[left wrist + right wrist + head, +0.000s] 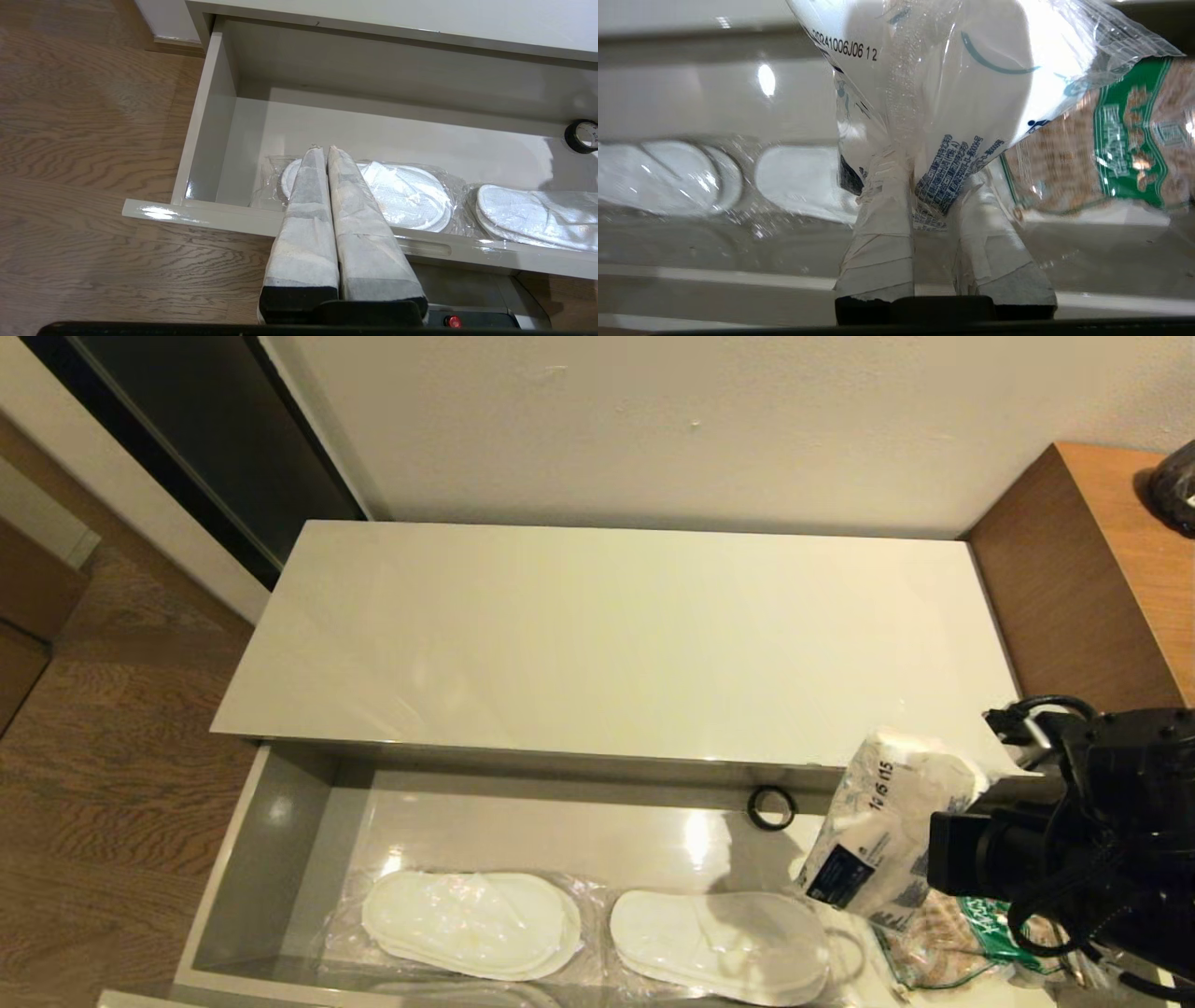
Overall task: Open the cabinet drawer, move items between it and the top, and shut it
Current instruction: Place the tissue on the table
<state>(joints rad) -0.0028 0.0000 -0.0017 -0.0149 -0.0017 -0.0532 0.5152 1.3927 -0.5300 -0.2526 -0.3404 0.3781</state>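
Note:
Next, my right gripper puts the tissue pack down on the cream top near the brown wooden unit [895,693], behind the snack bag.
The cabinet drawer [280,821] stands pulled out below the cream top [607,635], which is bare. Two clear-wrapped slipper pairs lie on its floor, one to the left [471,924] and one in the middle [719,943]. My right gripper [927,182] is shut on the right side of the tissue pack [878,821], which hangs tilted above the drawer's right part, white side and dark-blue label showing. My left gripper [324,149] is shut and holds nothing; it hovers over the drawer's front edge [210,219], near the left slipper pair [406,196].
A green-labelled snack bag [962,933] lies in the drawer's right end, under the tissue pack. A small black ring [771,807] sits by the drawer's back wall. The taller brown wooden unit [1092,588] borders the top on the right. Wooden floor [112,756] lies to the left.

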